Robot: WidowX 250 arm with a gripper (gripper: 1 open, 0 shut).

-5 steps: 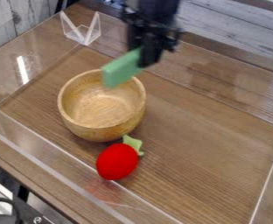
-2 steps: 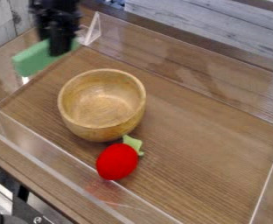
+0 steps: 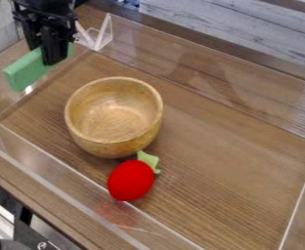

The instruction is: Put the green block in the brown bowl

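My gripper is going to release the green block on the brown bowl's bottom, near its middle (image 3: 121,120), behind the red strawberry toy.
The green block (image 3: 24,70) hangs tilted in the air at the upper left, with my black gripper (image 3: 47,51) shut on its upper end. It is left of and beyond the brown bowl (image 3: 113,117), not over it. The bowl is a round light wooden one with a thick rim, standing empty on the wooden table at centre left. The gripper points down from above; the block covers its fingertips.
A red strawberry-like toy with a green leaf (image 3: 132,179) lies just in front of the bowl. Clear plastic walls (image 3: 38,186) ring the table, and a small clear stand (image 3: 93,31) sits at the back left.
The gripper has carried the green block from above the bowl's far rim over to the far left, past the bowl. Bowl and red toy have stayed put.
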